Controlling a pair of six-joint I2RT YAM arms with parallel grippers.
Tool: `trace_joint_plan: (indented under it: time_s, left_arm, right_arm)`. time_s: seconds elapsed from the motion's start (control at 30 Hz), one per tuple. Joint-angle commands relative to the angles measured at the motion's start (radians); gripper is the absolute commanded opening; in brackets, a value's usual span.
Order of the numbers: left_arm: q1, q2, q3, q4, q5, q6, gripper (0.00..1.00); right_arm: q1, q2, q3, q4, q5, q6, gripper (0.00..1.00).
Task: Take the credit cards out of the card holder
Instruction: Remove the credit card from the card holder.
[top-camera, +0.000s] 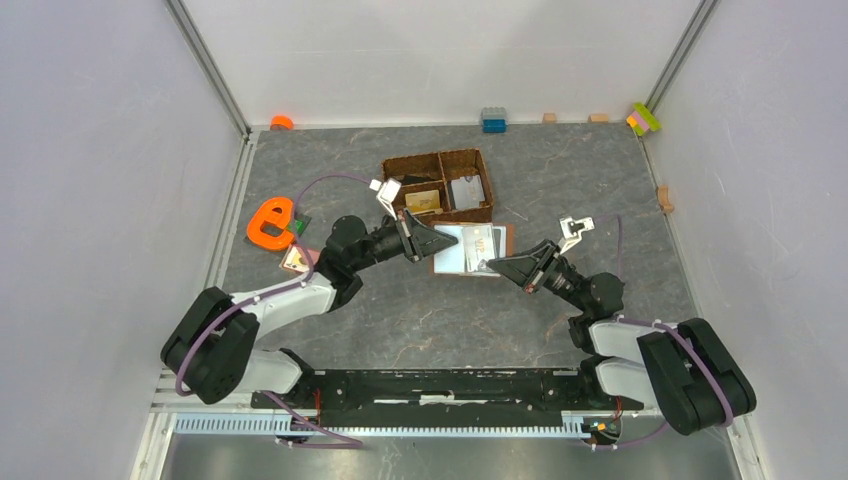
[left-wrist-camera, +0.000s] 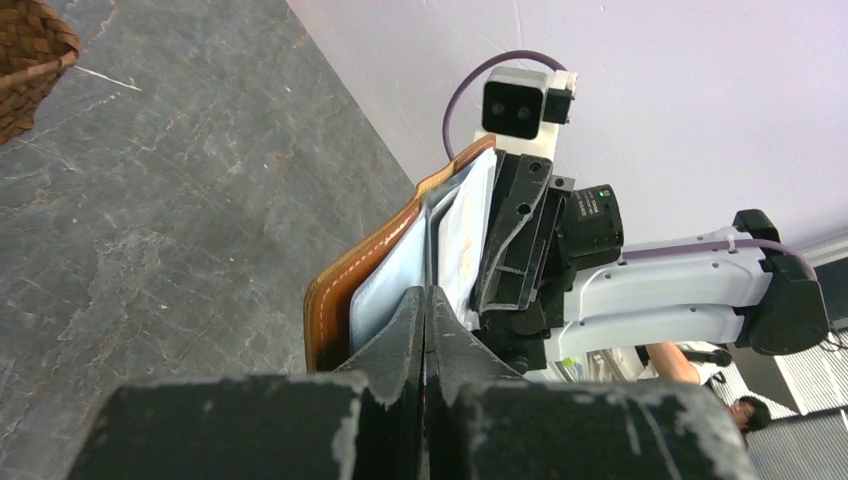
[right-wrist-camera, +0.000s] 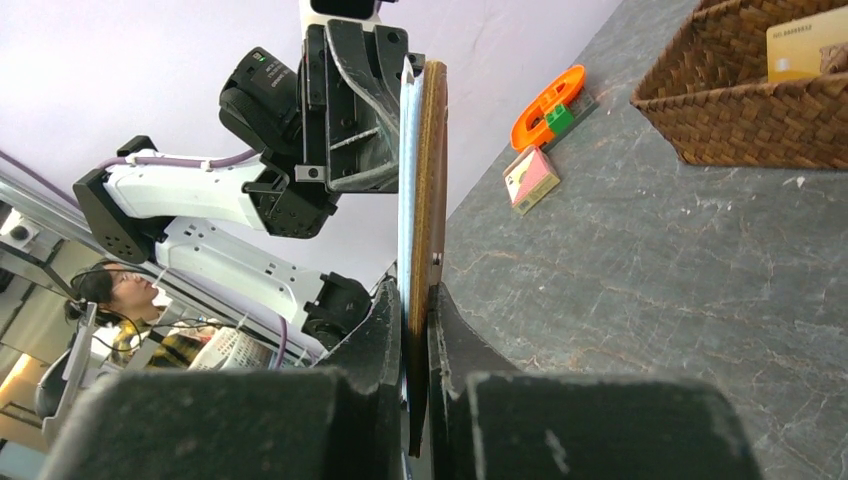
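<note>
The patterned credit card is still beyond my left gripper, which is shut on the pale inside, so that gripper should open, reach further in and pinch the card's edge (top-camera: 467, 256).
The card holder (top-camera: 470, 250) lies open between my two grippers, its pale grey-blue inside up, with a pale patterned credit card (top-camera: 480, 240) in it. My right gripper (top-camera: 497, 266) is shut on its near right edge. In the right wrist view the card holder (right-wrist-camera: 433, 180) stands edge-on between the fingers (right-wrist-camera: 452, 330). My left gripper (top-camera: 436, 243) is shut at its left side. In the left wrist view its tips (left-wrist-camera: 427, 295) are shut on nothing, in front of the card holder's open inside (left-wrist-camera: 345, 280). A gold-tan card (top-camera: 423, 200) and a grey card (top-camera: 467, 190) lie in the basket.
The brown woven compartment basket (top-camera: 440, 160) stands just behind the card holder. An orange tape dispenser (top-camera: 270, 222) and a small pink box (top-camera: 297, 260) lie at the left. A blue block (top-camera: 493, 120), an orange piece (top-camera: 282, 122) and wooden blocks (top-camera: 598, 118) line the back wall.
</note>
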Motion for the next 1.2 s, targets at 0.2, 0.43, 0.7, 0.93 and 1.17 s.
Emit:
trace_joint_plan:
  time_s: [0.2,0.43,0.7,0.93,1.17]
  left_arm:
    - [-0.018,0.05,0.046,0.007,0.006,-0.001,0.27]
    - [-0.036,0.095,0.075,0.014,0.053,-0.012,0.37]
    - [-0.053,0.151,0.107,0.104,0.139,-0.069,0.18]
    - [-0.054,0.137,0.108,0.057,0.121,-0.041,0.02]
    - [-0.055,0.131,0.123,0.015,0.128,-0.022,0.02]
  right_arm:
    - [-0.004,0.037,0.008,0.35,-0.033,0.059,0.0]
    - [0.004,0.049,0.017,0.355,-0.041,0.065,0.0]
    - [0.031,0.09,0.042,0.361,-0.058,0.071,0.04]
    - [0.03,0.084,0.035,0.376,-0.052,0.067,0.39]
    - [-0.007,0.051,0.001,0.368,-0.024,0.064,0.37]
